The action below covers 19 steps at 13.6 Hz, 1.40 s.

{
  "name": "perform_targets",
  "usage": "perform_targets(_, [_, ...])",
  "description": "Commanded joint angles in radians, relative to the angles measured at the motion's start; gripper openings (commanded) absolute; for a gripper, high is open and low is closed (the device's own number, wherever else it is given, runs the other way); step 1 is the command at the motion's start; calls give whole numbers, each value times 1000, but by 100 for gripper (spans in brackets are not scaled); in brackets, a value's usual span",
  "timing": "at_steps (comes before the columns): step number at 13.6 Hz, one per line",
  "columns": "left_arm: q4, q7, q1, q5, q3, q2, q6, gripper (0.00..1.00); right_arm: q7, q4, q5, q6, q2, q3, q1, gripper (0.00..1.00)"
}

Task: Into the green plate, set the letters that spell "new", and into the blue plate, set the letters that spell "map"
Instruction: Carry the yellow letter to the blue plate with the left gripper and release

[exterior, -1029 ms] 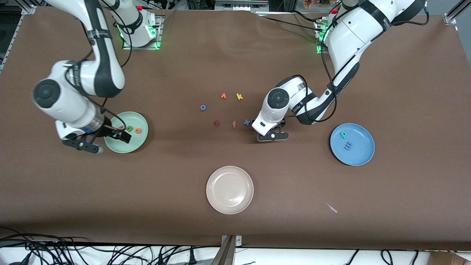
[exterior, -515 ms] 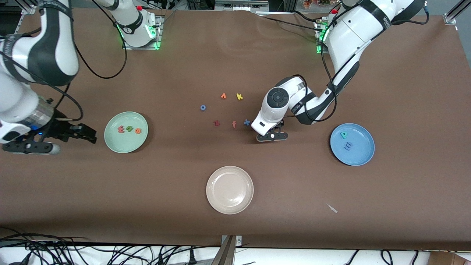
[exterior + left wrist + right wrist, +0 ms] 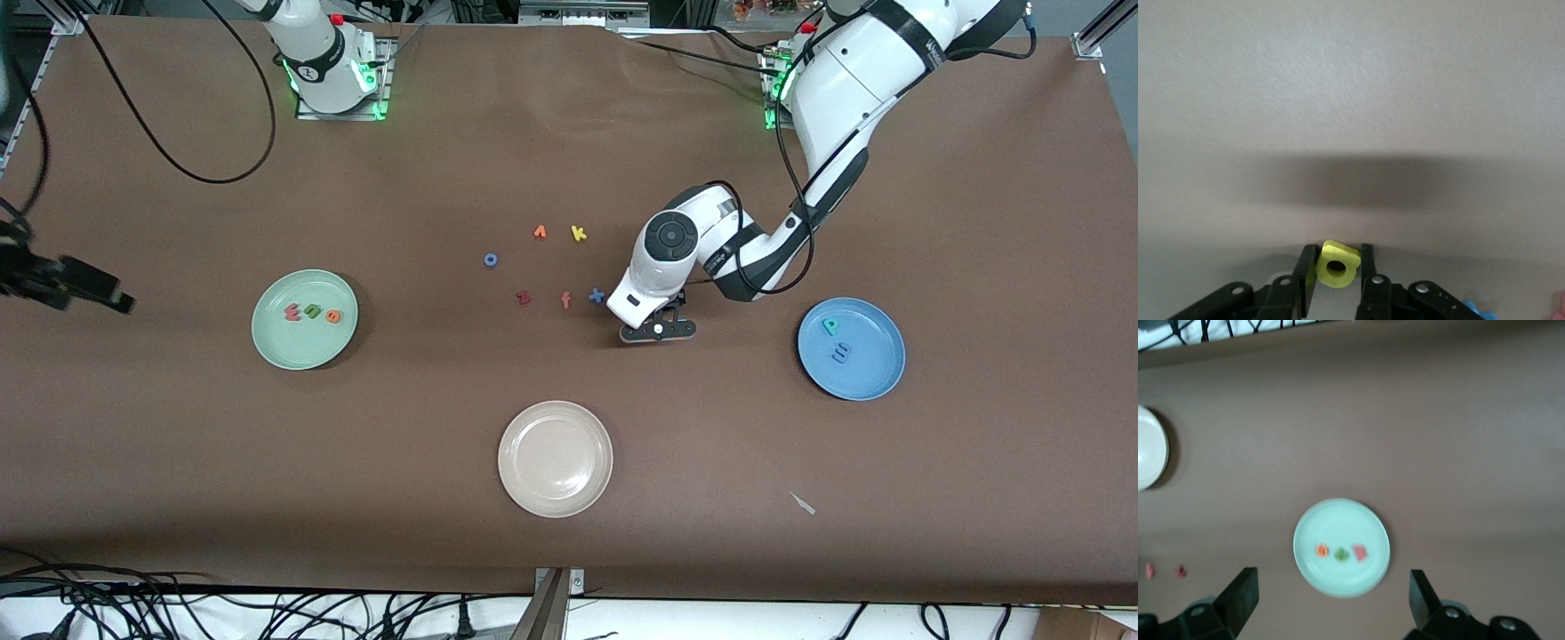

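Note:
Next, I release the yellow a with my left gripper on the blue plate (image 3: 843,380) beside the blue m, opposite the teal p.
The green plate (image 3: 302,345) (image 3: 1338,520) holds the pinkish-red w (image 3: 292,311) (image 3: 1360,553), green n (image 3: 313,310) (image 3: 1342,554) and orange e (image 3: 333,315) (image 3: 1323,551). On the blue plate (image 3: 869,373) lie the teal p (image 3: 830,326) and blue m (image 3: 840,354). My left gripper (image 3: 658,331) (image 3: 1337,249) is low at the table beside the blue x (image 3: 596,295), shut on the yellow a (image 3: 1335,268), which the hand hides in the front view. My right gripper (image 3: 107,293) (image 3: 1332,577) is open and holds nothing, high over the right arm's end of the table.
A cream-white plate (image 3: 555,498) (image 3: 1148,457) sits nearer the front camera, mid-table. Loose letters lie in the middle: an orange one (image 3: 540,232), yellow k (image 3: 579,233), blue o (image 3: 490,260), dark red z (image 3: 523,298), pink f (image 3: 565,300). A small pale scrap (image 3: 803,503) lies near the front edge.
My right arm has pulled up and away from the green plate toward its end of the table. My left gripper has shut on the yellow a.

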Motion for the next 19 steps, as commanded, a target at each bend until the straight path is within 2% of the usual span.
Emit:
perform_targets(1, [75,49,18,-26,4,-15,-139,0,-2,-131,-108,-17,-99,57,-41,100])
perform_targets(5, [106,252,119,-55,3,-56,-280,0,-31,-159,-125,56,-98,78,-67,100])
perform_targets(7, [106,374,185,-55,3,-82,-334,0,-50,-158,-126,92,-100,158,-127,100])
perform_targets(9, [106,470,247,-49,3,-98,-374,0,-39,-158,-140,116,-103,183,-118,100])
perform_targets(12, [104,568,330,-34,9,-99,-385,0,-21,-153,-136,35,-176,221,-98,100])
perform_targets(14, [106,674,402,-34,10,-99,-385,2,-25,-155,-128,13,-181,239,-87,100])
perform_targets(16, [106,766,437,-20,22,-96,-385,5,-24,-158,-136,50,-143,255,-81,100])
perform_targets(17, [106,803,448,4,27,-92,-383,16,-36,-158,-134,87,-131,255,-87,100])
perform_targets(18, [106,832,452,20,29,-90,-383,73,-39,-158,-136,90,-138,253,-87,100])
perform_targets(19, [106,838,453,18,27,-96,-383,100,-39,-176,-137,58,-149,253,-90,100])
